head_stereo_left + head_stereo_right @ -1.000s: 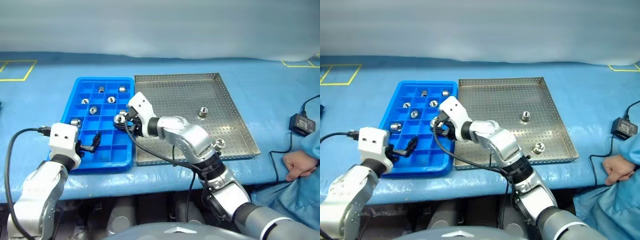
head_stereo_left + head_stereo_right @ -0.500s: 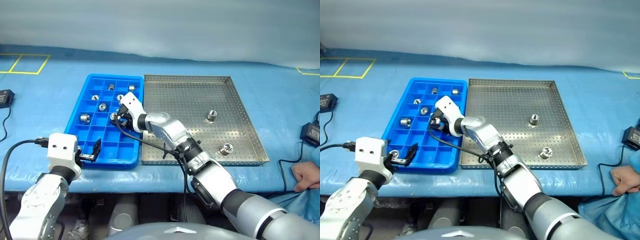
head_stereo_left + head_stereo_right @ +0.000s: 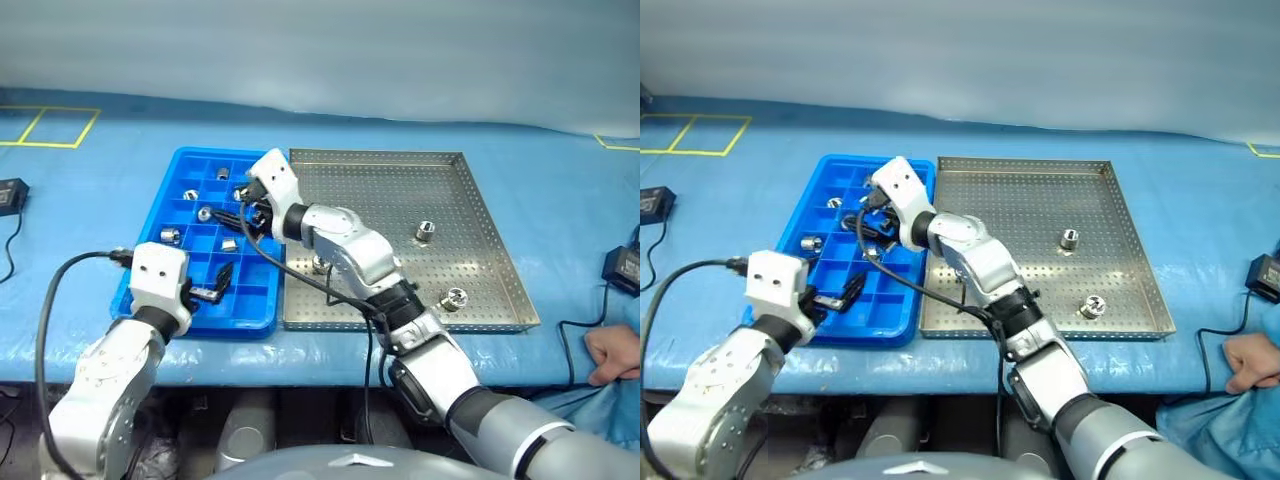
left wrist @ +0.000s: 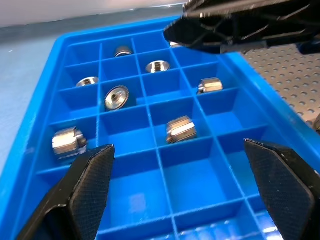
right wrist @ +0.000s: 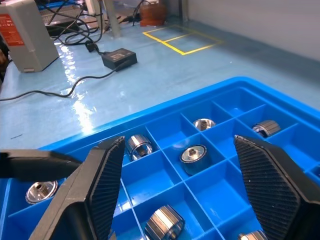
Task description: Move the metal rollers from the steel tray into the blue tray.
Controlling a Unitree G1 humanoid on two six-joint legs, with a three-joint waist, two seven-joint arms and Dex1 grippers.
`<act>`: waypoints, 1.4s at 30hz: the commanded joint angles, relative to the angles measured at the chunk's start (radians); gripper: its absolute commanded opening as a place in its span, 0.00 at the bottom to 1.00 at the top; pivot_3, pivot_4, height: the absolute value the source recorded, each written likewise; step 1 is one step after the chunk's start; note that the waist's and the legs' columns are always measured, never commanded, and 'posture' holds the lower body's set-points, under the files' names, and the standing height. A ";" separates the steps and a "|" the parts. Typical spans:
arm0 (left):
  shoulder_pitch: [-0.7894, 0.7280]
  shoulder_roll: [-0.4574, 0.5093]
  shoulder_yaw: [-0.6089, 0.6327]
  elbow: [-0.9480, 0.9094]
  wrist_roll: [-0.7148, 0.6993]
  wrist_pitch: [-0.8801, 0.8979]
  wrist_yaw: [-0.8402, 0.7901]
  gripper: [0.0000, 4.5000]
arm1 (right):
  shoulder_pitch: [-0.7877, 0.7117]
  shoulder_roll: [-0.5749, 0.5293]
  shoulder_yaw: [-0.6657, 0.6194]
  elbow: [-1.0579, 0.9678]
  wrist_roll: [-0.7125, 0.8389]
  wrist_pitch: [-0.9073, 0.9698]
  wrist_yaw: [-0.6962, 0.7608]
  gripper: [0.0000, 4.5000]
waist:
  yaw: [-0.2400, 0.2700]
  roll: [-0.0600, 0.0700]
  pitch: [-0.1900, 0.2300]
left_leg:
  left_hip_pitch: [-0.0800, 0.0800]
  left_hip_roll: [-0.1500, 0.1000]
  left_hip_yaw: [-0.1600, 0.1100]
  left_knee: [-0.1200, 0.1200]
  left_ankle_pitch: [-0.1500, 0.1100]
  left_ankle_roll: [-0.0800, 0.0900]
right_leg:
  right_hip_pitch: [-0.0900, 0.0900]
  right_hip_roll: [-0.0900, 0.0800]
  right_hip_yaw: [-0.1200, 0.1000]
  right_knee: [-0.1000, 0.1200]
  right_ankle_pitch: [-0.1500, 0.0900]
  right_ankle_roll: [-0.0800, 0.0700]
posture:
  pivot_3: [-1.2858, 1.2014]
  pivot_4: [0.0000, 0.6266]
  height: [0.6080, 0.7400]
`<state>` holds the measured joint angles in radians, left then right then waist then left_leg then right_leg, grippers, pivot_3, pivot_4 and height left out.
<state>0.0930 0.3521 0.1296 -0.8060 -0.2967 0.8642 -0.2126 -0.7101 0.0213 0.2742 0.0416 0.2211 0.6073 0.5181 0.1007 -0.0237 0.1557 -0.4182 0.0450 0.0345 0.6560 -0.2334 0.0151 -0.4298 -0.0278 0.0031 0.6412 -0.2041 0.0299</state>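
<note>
I move my left gripper to the steel tray next and close it on the sides of the metal roller (image 3: 320,265) (image 4: 317,123) nearest the blue tray.
The blue tray (image 3: 200,324) lies left of the steel tray (image 3: 380,200) and holds several metal rollers, one of them (image 3: 229,243) in a middle compartment. Three rollers (image 3: 426,231) (image 3: 455,297) stand on the steel tray's perforated floor. My right gripper (image 3: 243,216) hovers open and empty over the blue tray's right side; its wrist view looks down on rollers (image 5: 192,154) in the compartments. Over the tray's near rows my left gripper (image 3: 217,285) is open and empty, with a roller (image 4: 181,129) lying ahead of its fingers (image 4: 90,175).
A person's hand (image 3: 610,350) rests at the table's near right corner. A black adapter (image 3: 622,268) with its cable lies right of the steel tray, another (image 3: 10,193) at the far left. Yellow tape marks (image 3: 50,128) sit at the back left.
My right gripper has opened and risen, leaving the roller it held in a blue tray compartment. My left gripper has moved right, over the tray. The head camera has also shifted.
</note>
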 commanded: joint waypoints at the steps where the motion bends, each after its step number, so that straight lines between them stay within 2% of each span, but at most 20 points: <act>1: -0.151 0.029 -0.081 0.089 -0.003 -0.013 -0.051 1.00 | 0.081 -0.105 -0.070 -0.314 0.053 0.110 0.003 0.82 | 0.000 0.000 0.000 | 0.000 -0.001 0.000 0.000 0.000 0.000 | 0.001 0.000 0.000 0.000 0.000 0.000 | 0.58 0.24 1.00; 7: -0.407 0.094 -0.290 0.328 0.026 -0.012 -0.200 1.00 | 0.277 -0.289 -0.118 -0.608 0.026 0.232 -0.069 0.82 | -0.054 0.000 0.000 | 0.000 -0.002 0.001 0.001 0.000 0.000 | 0.000 0.002 0.000 0.001 0.000 0.000 | 0.52 0.24 1.00; 11: -0.483 0.116 -0.376 0.464 0.048 -0.044 -0.278 1.00 | 0.398 -0.336 -0.084 -0.678 0.041 0.228 -0.064 0.82 | -0.110 0.000 0.000 | 0.001 -0.001 0.002 -0.001 0.000 0.000 | 0.000 0.003 0.002 0.001 0.000 0.000 | 0.49 0.24 1.00; 18: -0.548 0.124 -0.432 0.609 0.110 -0.063 -0.314 1.00 | 0.486 -0.302 -0.061 -0.712 0.029 0.236 -0.143 0.82 | -0.165 0.000 0.000 | 0.003 0.000 0.001 -0.002 0.000 0.000 | -0.001 0.005 0.004 0.003 0.001 0.004 | 0.46 0.24 1.00; 27: -0.531 0.118 -0.484 0.662 0.169 -0.066 -0.341 1.00 | 0.511 -0.353 -0.051 -0.709 0.002 0.242 -0.168 0.82 | -0.183 0.000 0.000 | 0.003 -0.001 0.007 0.001 0.000 0.000 | -0.001 0.003 0.010 0.002 0.001 0.004 | 0.45 0.24 1.00; 30: -0.525 0.111 -0.487 0.667 0.176 -0.067 -0.348 0.87 | 0.509 -0.353 -0.045 -0.704 0.002 0.242 -0.172 0.83 | -0.185 0.000 0.000 | 0.004 0.000 0.007 0.001 0.000 0.000 | -0.001 0.004 0.010 0.003 0.001 0.004 | 0.45 0.24 1.00; 34: -0.525 0.108 -0.486 0.671 0.183 -0.051 -0.348 0.58 | 0.508 -0.349 -0.041 -0.700 0.003 0.241 -0.175 0.83 | -0.186 0.000 0.000 | 0.004 0.000 0.008 0.001 0.000 0.000 | -0.001 0.004 0.010 0.003 0.001 0.004 | 0.46 0.24 1.00; 38: -0.527 0.107 -0.480 0.678 0.185 -0.056 -0.352 0.58 | 0.508 -0.348 -0.038 -0.689 0.002 0.240 -0.177 0.83 | -0.186 0.000 0.000 | 0.005 0.000 0.008 0.001 0.000 0.000 | -0.001 0.004 0.011 0.003 0.001 0.004 | 0.46 0.24 1.00; 41: -0.529 0.104 -0.470 0.676 0.179 -0.059 -0.358 0.38 | 0.509 -0.367 -0.020 -0.682 -0.009 0.238 -0.169 0.83 | -0.186 0.000 0.000 | 0.005 0.000 0.009 0.001 0.000 0.000 | -0.001 0.004 0.011 0.004 0.001 0.004 | 0.46 0.24 1.00; 42: -0.530 0.103 -0.466 0.674 0.176 -0.059 -0.361 0.36 | 0.509 -0.373 -0.014 -0.681 -0.012 0.236 -0.165 0.83 | -0.186 0.000 0.000 | 0.005 0.000 0.009 0.001 0.000 0.000 | -0.001 0.004 0.011 0.004 0.001 0.004 | 0.46 0.24 1.00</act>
<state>-0.4400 0.4568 -0.3612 -0.1327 -0.1212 0.8045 -0.5686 -0.1958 -0.3452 0.2582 -0.6295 0.2181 0.8578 0.3471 -0.0851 -0.0234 0.1558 -0.4133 0.0447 0.0433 0.6572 -0.2336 0.0155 -0.4305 -0.0239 0.0143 0.6447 -0.2029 0.0341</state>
